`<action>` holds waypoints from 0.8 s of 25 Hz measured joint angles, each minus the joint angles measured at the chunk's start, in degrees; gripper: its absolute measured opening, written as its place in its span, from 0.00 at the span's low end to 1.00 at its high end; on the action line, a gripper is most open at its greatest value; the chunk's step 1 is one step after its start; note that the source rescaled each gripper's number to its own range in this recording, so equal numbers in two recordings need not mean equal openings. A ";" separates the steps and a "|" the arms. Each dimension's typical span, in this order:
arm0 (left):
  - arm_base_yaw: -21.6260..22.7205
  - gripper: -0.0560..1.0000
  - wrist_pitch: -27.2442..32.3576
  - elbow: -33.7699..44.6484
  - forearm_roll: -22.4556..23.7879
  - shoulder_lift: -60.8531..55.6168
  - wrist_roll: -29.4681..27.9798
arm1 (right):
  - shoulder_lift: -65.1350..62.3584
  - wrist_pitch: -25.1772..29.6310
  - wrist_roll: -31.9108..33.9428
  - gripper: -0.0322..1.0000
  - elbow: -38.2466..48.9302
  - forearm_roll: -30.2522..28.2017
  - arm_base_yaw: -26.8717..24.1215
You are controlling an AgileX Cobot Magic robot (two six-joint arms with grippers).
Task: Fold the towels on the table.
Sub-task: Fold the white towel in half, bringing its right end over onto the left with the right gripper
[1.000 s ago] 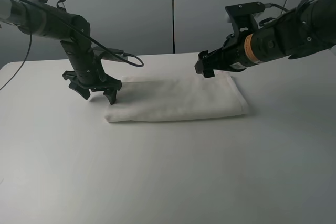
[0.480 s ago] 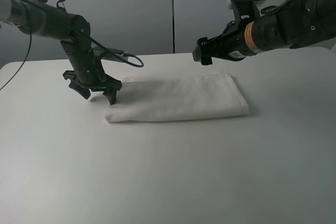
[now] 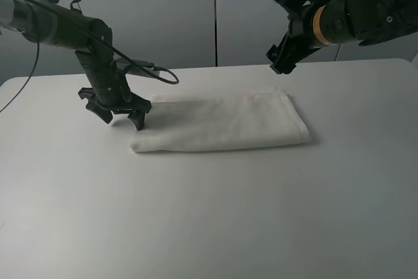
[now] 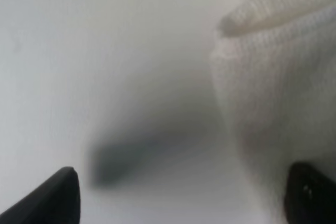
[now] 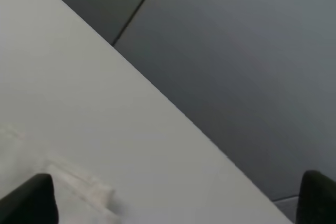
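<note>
Next, I move my right gripper to the off-white towel and close it on the middle of its short end [image 3: 273, 112] farthest from my left gripper.
The off-white towel [image 3: 222, 122] lies folded in a long flat rectangle on the white table [image 3: 209, 213]. My left gripper [image 3: 121, 114] is open, fingers pointing down at the towel's left end, one finger touching or just off its edge. In the left wrist view the towel's folded edge [image 4: 273, 77] sits beside one fingertip, and that gripper [image 4: 184, 203] holds nothing. My right gripper [image 3: 279, 62] is raised above the table behind the towel's far right corner. The right wrist view shows it [image 5: 176, 200] open and empty, with a towel corner [image 5: 79, 187] below. No label shows.
Grey wall panels [image 3: 215, 11] stand behind the table's far edge. A black cable [image 3: 153, 70] loops off the left arm above the towel's left end. Bare tabletop stretches in front of the towel to the near edge.
My right gripper has risen from the towel's far edge and swung up and to the right, away from the cloth. The left arm and the towel have not moved.
</note>
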 joint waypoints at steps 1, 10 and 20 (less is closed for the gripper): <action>0.00 1.00 0.11 0.00 0.00 0.00 0.00 | -0.03 0.26 -3.10 0.98 0.11 0.00 0.00; 0.00 1.00 0.34 0.00 0.00 0.00 0.23 | 0.13 3.70 -20.47 0.95 1.11 19.91 0.00; 0.00 1.00 1.07 -0.13 0.00 0.00 0.79 | 12.33 32.26 -52.87 0.91 -18.56 78.33 -0.10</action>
